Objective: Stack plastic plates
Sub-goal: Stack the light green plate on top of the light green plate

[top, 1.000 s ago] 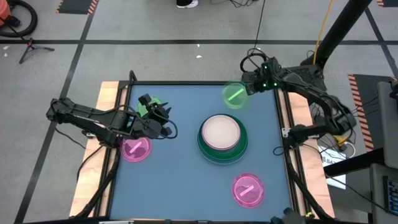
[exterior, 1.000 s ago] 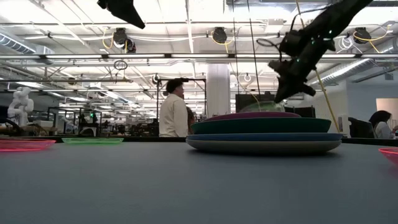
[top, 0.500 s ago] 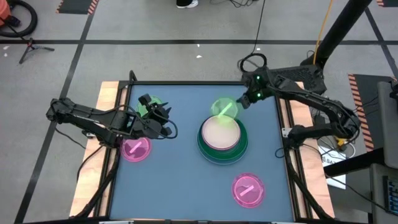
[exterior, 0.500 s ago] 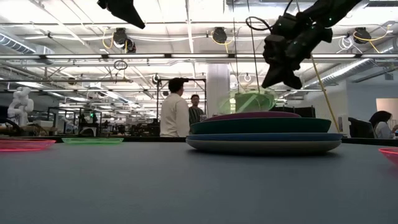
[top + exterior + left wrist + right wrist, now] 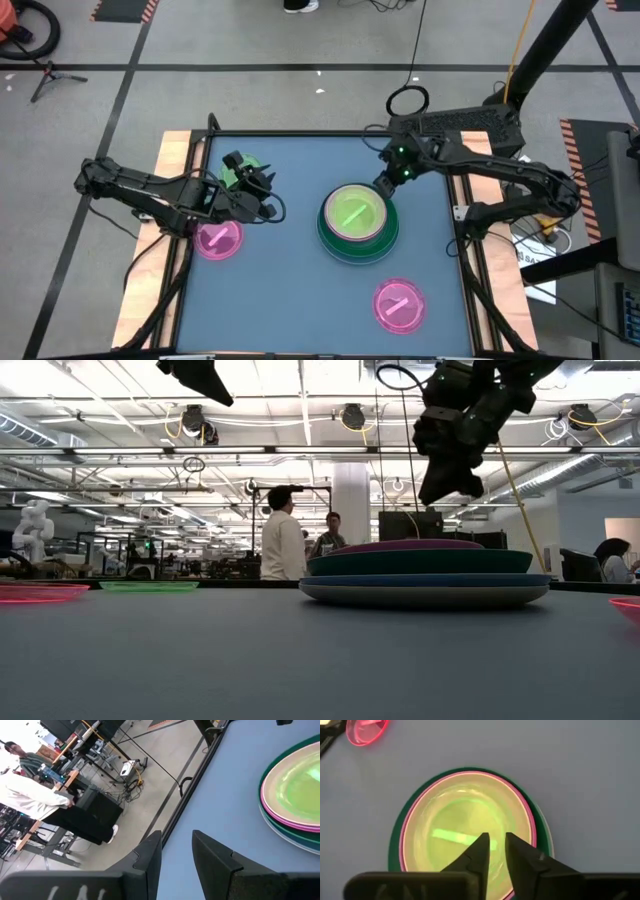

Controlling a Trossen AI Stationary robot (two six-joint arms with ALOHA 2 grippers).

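The robot's left gripper will next move to the loose small green plate and close on the green plate's near-side rim [image 5: 232, 186], facing the small pink plate.
A stack of plates [image 5: 325, 238] stands mid-table: whitish-grey at the bottom, then blue, dark green, pink-purple, beige on top [image 5: 420, 565]. A small translucent green plate [image 5: 352, 212] lies in the beige one [image 5: 462, 837]. My right gripper [image 5: 383, 187] hovers open above the stack's far right rim [image 5: 442, 490], its fingers [image 5: 479, 851] clear of the plates. My left gripper [image 5: 268, 203] hangs open and empty over the table's left side [image 5: 175, 850]. Beside it rest another small green plate [image 5: 247, 172] and a small pink plate [image 5: 218, 238]. A second pink plate [image 5: 398, 303] sits near the near edge.
The table's wooden side rails [image 5: 178, 160] frame the blue-grey top. Bare tabletop lies between the stack and the left plates, and along the far edge. People stand in the room beyond the table [image 5: 282, 540].
My right gripper has carried the small green plate from the far right corner toward the stack and lowered it. The plate has left the fingers and now lies flat on top of the beige plate. The gripper stands just above the stack's far right rim.
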